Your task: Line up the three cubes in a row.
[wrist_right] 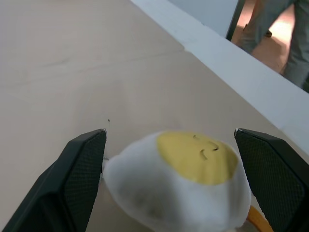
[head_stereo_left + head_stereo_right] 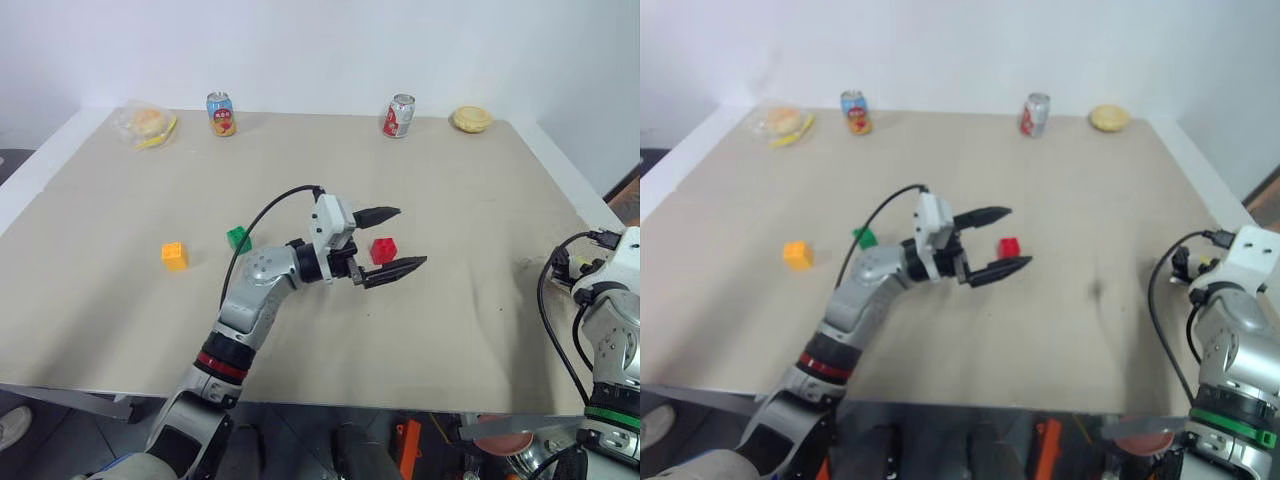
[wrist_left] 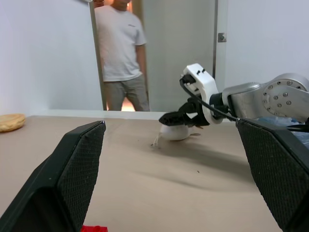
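Observation:
Next, my left gripper moves to the green cube near the orange-yellow cube and closes on the green cube's opposite sides (image 2: pixel 238 239).
The red cube (image 2: pixel 383 250) rests on the table between the two fingers of my left gripper (image 2: pixel 412 236), which is open and does not grip it. A sliver of the red cube (image 3: pixel 94 228) shows between those fingers in the left wrist view. The green cube (image 2: pixel 238 238) lies left of that arm's wrist, and the orange-yellow cube (image 2: pixel 174 256) lies further left, slightly nearer the front. At the table's right edge my right gripper (image 1: pixel 170 133) is open, with a white egg-faced plush toy (image 1: pixel 183 179) between its fingers.
Two soda cans (image 2: pixel 220 113) (image 2: pixel 399 115) stand along the back of the table. A round bun (image 2: pixel 471 119) lies at the back right and a bagged snack (image 2: pixel 148 124) at the back left. A person (image 3: pixel 118 48) stands in a doorway beyond the table's right side.

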Motion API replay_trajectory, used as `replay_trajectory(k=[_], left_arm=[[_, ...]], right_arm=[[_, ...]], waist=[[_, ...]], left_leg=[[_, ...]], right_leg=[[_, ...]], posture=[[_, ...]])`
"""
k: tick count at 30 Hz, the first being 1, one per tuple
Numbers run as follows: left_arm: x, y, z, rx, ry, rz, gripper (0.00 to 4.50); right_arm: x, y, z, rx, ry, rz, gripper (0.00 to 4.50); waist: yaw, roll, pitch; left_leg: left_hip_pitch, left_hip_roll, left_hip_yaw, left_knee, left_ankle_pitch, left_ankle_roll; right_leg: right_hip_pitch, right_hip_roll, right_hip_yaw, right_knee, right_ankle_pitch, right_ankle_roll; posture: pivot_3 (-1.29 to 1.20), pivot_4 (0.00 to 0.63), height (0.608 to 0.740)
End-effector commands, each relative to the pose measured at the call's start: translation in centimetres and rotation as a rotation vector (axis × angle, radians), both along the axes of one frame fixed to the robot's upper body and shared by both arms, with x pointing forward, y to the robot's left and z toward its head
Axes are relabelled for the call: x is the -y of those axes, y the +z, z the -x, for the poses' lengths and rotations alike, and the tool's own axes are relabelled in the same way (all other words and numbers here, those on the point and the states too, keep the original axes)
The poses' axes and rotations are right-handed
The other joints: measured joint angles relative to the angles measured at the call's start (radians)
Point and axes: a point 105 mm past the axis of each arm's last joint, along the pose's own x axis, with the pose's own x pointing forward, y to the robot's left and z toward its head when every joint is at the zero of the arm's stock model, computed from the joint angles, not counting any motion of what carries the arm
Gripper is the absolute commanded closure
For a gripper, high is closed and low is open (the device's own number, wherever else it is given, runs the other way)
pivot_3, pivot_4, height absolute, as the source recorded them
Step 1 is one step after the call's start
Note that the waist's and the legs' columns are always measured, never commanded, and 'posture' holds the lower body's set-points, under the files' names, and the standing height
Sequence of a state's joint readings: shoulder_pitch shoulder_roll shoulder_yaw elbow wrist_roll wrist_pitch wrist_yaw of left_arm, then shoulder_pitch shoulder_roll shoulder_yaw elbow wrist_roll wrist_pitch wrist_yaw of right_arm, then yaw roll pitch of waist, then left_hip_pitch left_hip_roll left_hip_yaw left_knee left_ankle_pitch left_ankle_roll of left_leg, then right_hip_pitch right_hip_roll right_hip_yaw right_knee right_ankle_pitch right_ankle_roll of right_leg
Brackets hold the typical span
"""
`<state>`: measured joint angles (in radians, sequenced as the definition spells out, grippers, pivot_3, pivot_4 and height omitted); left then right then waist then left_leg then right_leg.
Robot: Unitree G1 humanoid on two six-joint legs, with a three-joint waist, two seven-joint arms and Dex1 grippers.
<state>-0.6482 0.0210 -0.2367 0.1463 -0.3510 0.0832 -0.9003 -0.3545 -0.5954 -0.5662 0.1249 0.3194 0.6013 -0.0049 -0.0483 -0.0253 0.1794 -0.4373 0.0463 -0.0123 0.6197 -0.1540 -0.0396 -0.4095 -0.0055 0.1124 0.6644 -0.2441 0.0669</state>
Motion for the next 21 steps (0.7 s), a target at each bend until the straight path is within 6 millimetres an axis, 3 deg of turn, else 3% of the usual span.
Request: replay_trajectory(k=[1, 5, 9, 12, 19, 21], left_arm=[[-0.7, 0.9, 0.1, 0.05, 0.027, 0.021, 0.0], [-1.6, 0.8, -0.4, 0.045, 0.065, 0.02, 0.0], [-4.2, 0.2, -1.2, 0.037, 0.134, -0.006, 0.0], [-6.0, -0.5, -1.5, 0.031, 0.17, -0.038, 0.0], [-9.2, -1.6, -1.9, 0.03, 0.22, -0.117, 0.0], [-9.9, -1.9, -2.0, 0.033, 0.236, -0.139, 0.0]], right_arm=[[0.5, 2.7, 0.2, 0.082, -0.019, 0.067, 0.05], [-0.5, 4.0, 0.0, 0.145, 0.004, 0.103, 0.05], [-5.4, 6.3, -1.4, 0.26, 0.185, 0.086, 0.05], [-9.9, 6.8, -2.2, 0.287, 0.318, 0.076, 0.05], [-20.2, 3.8, -2.6, 0.207, 0.606, 0.021, 0.05], [-22.0, 2.4, -3.1, 0.169, 0.645, 0.004, 0.05]], waist=[[0.0, 0.0, 0.0], [0.0, 0.0, 0.0], [-0.008, 0.001, 0.0], [-0.015, 0.001, 0.0], [-0.017, 0.001, 0.0], [-0.013, 0.001, 0.0]], left_leg=[[0.0, 0.0, 0.0, 0.0, 0.0, 0.0], [0.0, 0.0, 0.0, 0.0, 0.0, 0.0], [0.001, 0.0, 0.0, -0.001, 0.0, 0.0], [0.001, 0.001, -0.001, -0.002, 0.0, 0.0], [-0.001, 0.001, -0.002, -0.002, 0.0, 0.0], [-0.001, 0.001, -0.002, -0.002, 0.0, 0.0]], right_leg=[[0.0, 0.0, 0.0, 0.0, 0.0, 0.0], [0.0, 0.0, 0.0, 0.0, 0.0, 0.0], [0.0, 0.001, 0.0, 0.0, 0.0, 0.0], [0.0, 0.002, 0.0, 0.0, 0.0, -0.001], [-0.001, 0.001, -0.002, 0.0, -0.001, -0.002], [-0.001, 0.001, -0.002, 0.0, -0.002, -0.002]], posture=[[0.0, 0.15, 0.733], [0.0, 0.15, 0.733], [0.0, 0.15, 0.733], [0.0, 0.15, 0.733], [0.0, 0.15, 0.733], [0.0, 0.15, 0.733]])
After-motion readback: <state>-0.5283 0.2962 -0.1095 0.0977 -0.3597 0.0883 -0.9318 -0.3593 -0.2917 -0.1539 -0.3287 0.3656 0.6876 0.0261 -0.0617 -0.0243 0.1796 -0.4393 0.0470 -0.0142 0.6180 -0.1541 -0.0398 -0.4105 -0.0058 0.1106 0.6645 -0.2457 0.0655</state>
